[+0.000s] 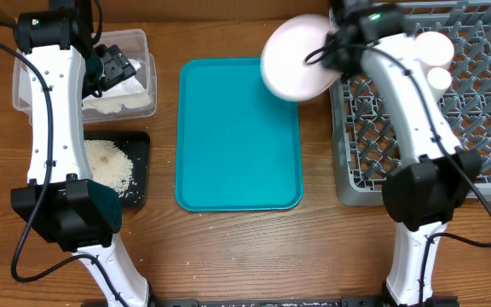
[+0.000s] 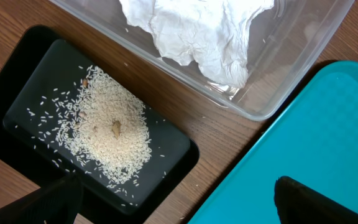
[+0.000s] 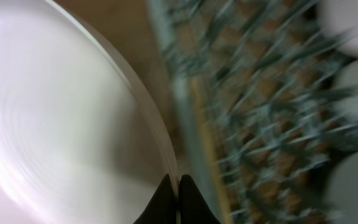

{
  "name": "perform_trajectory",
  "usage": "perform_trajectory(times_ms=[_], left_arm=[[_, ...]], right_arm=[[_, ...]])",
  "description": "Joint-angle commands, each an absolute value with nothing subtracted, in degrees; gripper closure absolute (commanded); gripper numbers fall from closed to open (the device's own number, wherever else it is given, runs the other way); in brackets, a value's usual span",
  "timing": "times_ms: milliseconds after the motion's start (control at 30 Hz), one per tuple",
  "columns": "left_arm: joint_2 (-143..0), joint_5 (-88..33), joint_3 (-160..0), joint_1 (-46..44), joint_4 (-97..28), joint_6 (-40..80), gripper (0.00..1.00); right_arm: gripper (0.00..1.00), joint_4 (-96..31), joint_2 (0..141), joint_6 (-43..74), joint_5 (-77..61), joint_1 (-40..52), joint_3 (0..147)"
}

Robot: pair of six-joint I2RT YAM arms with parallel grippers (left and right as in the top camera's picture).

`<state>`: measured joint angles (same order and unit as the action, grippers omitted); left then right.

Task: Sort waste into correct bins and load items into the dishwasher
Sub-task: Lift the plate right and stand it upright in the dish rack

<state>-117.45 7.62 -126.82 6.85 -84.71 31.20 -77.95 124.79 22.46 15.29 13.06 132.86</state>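
Next, my right gripper sets the pink-white plate, now tilted in the air, down in the grey dish rack [image 1: 389, 56] [image 3: 263, 37], next to the white dishes at the back of the rack.
My right gripper [image 1: 337, 44] is shut on the rim of the round pale pink-white plate [image 1: 295, 58] and holds it in the air, tilted, above the gap between the teal tray and the grey dish rack [image 1: 382, 175]. In the right wrist view the fingertips [image 3: 178, 186] pinch the plate [image 3: 55, 118] edge. My left gripper [image 1: 113, 64] is open and empty above the clear tub [image 1: 135, 40], which holds the crumpled white napkin [image 2: 197, 34]. The black tray [image 2: 36, 68] holds the rice scraps [image 2: 110, 130]. White dishes [image 1: 433, 51] sit in the rack.
The teal serving tray [image 1: 239, 136] lies bare in the middle of the wooden table. The black tray [image 1: 139, 162] lies in front of the clear tub at the left. The rack fills the right side.
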Motion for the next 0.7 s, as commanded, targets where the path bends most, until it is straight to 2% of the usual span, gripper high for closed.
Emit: perform_trajectory(times_ms=[0, 267, 667], left_arm=[[-117.23, 7.49, -127.50, 7.16, -84.82, 31.31, 0.00], [-117.23, 7.49, -127.50, 6.94, -84.82, 31.33, 0.00], [-117.23, 7.49, -127.48, 6.94, -84.82, 31.31, 0.00]], right_arm=[[0.96, -78.35, 124.09, 22.79, 30.22, 10.33, 138.19], [0.96, -75.59, 124.18, 26.00, 50.94, 4.34, 137.21], [0.96, -67.11, 124.88, 25.74, 43.81, 1.34, 137.19]])
